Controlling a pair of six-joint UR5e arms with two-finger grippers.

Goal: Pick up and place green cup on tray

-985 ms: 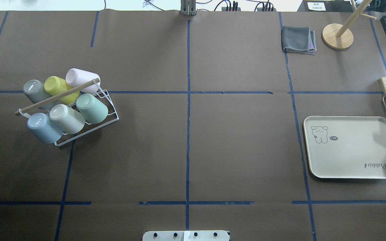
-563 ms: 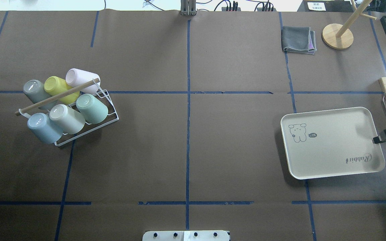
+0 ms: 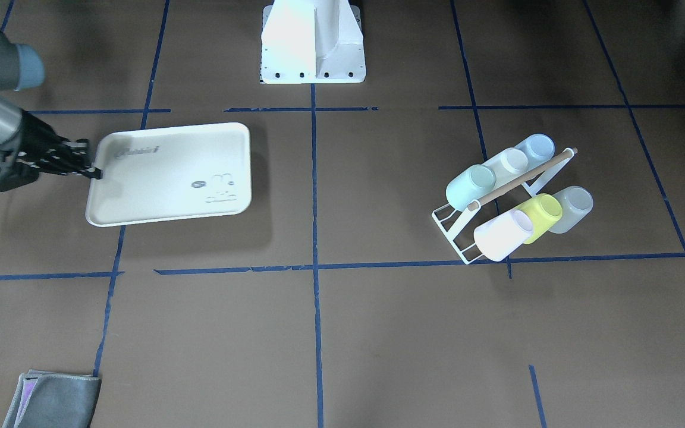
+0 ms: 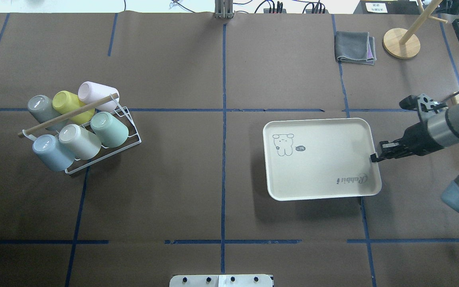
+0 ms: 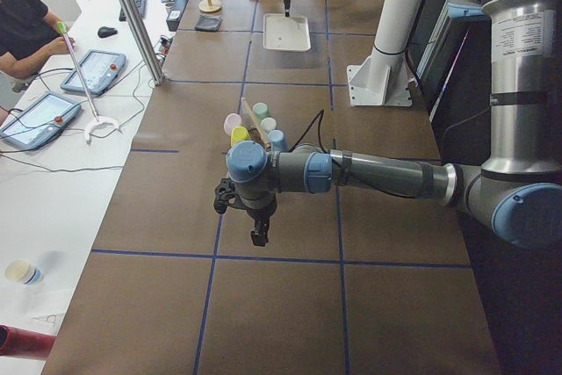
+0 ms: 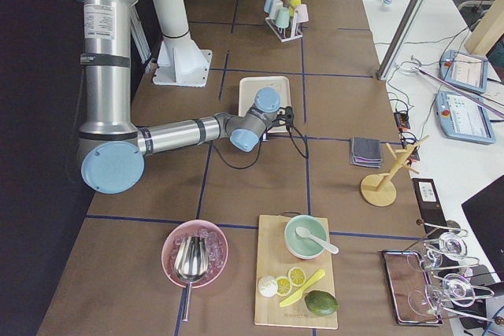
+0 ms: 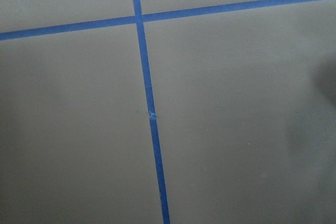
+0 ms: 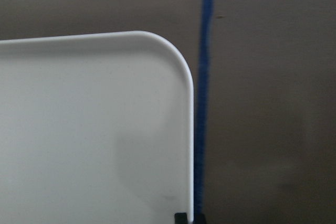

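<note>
I will use my right gripper to set the tray down across the table's blue centre line [image 3: 317, 181], between the cross strips of tape.
The green cup [image 4: 110, 128] lies tilted on a white wire rack [image 4: 133, 139] at the left, beside a beige cup; it also shows in the front-facing view [image 3: 470, 185]. The tray [image 4: 321, 159] is right of the table's centre line. Its shadow falls offset below it, so it seems raised. My right gripper [image 4: 374, 158] is shut on the tray's right rim; it also shows in the front-facing view [image 3: 94, 173]. The right wrist view shows the tray's corner [image 8: 94, 129]. My left gripper [image 5: 259, 236] hangs over bare table in the exterior left view; I cannot tell whether it is open.
The rack also holds blue, grey, yellow-green and pink cups under a wooden rod [image 4: 68, 114]. A folded grey cloth [image 4: 355, 48] and a wooden stand [image 4: 401, 43] are at the back right. A cutting board with a bowl [image 6: 307, 238] lies beyond the right arm.
The tray has moved left from the table's right edge toward the centre, held by my right gripper. The right arm has come further into view. The cups have not moved.
</note>
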